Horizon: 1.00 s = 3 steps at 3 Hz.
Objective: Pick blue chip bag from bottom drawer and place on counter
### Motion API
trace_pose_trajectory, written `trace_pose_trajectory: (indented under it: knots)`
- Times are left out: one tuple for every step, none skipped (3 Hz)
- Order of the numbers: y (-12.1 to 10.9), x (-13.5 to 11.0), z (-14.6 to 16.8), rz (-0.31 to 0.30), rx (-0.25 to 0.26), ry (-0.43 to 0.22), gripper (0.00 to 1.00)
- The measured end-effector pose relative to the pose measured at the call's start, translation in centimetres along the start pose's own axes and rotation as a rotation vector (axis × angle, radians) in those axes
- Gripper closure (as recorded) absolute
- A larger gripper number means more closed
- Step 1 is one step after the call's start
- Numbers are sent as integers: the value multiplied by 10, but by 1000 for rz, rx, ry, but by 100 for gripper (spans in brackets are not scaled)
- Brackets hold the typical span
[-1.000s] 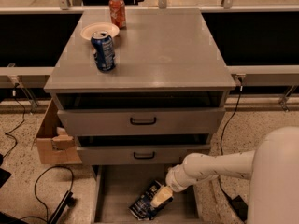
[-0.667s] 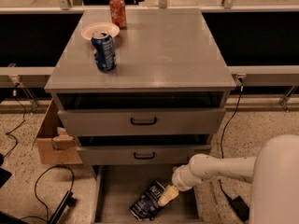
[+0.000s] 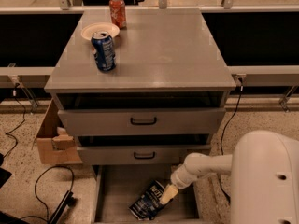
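Observation:
My gripper is going to close on the back end (image 3: 159,187) of the blue chip bag, which is the end nearest the upper drawers.
The blue chip bag (image 3: 148,201), dark navy with white lettering, lies flat in the open bottom drawer (image 3: 117,185) at the foot of the grey cabinet. My gripper (image 3: 167,196) reaches down into the drawer from the right on a white arm, and its pale fingers rest at the bag's right edge, touching or just over it. The counter (image 3: 163,50) is the cabinet's flat grey top, well above the gripper.
On the counter's back left stand a blue soda can (image 3: 103,51), a red soda can (image 3: 118,11) and a white plate (image 3: 99,30). The two upper drawers (image 3: 142,121) stand slightly open. A cardboard box (image 3: 53,141) and cables (image 3: 42,190) lie on the floor at left.
My gripper has shifted slightly right and down along the bag's right edge. The bag still lies in the drawer in much the same place.

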State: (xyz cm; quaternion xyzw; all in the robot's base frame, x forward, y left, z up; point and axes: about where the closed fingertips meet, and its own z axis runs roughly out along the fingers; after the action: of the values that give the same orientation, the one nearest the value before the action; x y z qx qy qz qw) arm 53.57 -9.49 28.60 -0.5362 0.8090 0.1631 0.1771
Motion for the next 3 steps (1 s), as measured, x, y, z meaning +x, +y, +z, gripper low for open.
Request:
trace_pose_trajectory:
  knots:
    - [-1, 1, 1, 4, 0, 6, 0]
    - [3, -4, 14, -26, -4, 29, 0]
    - [10, -6, 50, -82, -35, 29, 0]
